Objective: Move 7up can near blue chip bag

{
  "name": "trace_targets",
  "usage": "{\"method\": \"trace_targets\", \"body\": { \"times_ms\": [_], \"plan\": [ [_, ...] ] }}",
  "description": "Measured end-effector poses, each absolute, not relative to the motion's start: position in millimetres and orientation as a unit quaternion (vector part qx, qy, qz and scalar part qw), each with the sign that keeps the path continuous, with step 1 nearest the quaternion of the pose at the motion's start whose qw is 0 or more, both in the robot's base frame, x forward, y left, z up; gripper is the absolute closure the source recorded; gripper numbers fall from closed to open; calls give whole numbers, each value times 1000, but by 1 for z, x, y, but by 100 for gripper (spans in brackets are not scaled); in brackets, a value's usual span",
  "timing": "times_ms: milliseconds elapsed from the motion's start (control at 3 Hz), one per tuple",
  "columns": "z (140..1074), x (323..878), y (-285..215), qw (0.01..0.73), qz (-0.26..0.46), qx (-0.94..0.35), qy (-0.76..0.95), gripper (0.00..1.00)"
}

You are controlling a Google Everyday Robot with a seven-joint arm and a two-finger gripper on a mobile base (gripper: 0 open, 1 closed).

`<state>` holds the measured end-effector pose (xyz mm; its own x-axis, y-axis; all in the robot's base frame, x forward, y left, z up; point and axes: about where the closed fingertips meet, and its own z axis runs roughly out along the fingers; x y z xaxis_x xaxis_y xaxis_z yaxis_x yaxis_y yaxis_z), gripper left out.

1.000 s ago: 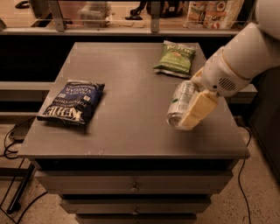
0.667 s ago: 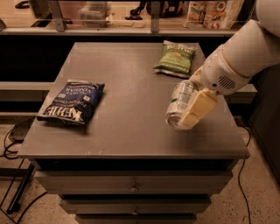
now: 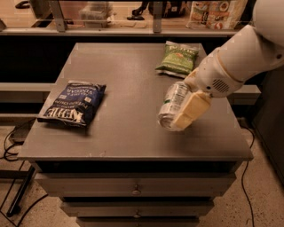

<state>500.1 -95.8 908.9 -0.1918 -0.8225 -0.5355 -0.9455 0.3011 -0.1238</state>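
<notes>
I need to let the 7up can go from my gripper against the blue chip bag's near inner corner [image 3: 90, 122], toward the middle of the table.
The 7up can [image 3: 171, 104], silver-white with green print, is held tilted in my gripper [image 3: 177, 111] over the right part of the grey table [image 3: 128, 84]. The cream fingers [image 3: 191, 111] are shut on the can, one across its near side. The white arm comes in from the upper right. The blue chip bag [image 3: 73, 103], dark navy with white lettering, lies flat near the table's left edge, well left of the can.
A green chip bag [image 3: 177, 57] lies at the back right of the table, just behind the gripper. Drawers [image 3: 133, 190] sit under the tabletop. Cables [image 3: 11, 142] lie on the floor at left. A shelf with goods [image 3: 213, 13] runs behind.
The gripper and can have shifted slightly to the left; the bags have not moved.
</notes>
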Motion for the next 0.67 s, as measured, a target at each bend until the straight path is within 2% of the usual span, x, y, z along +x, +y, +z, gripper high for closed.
{"method": "trace_targets", "body": {
  "times_ms": [333,667],
  "plan": [
    [909,506,-9,301,186,-606,712,100],
    [910,506,39,312,220,-625,681,100]
  ]
}}
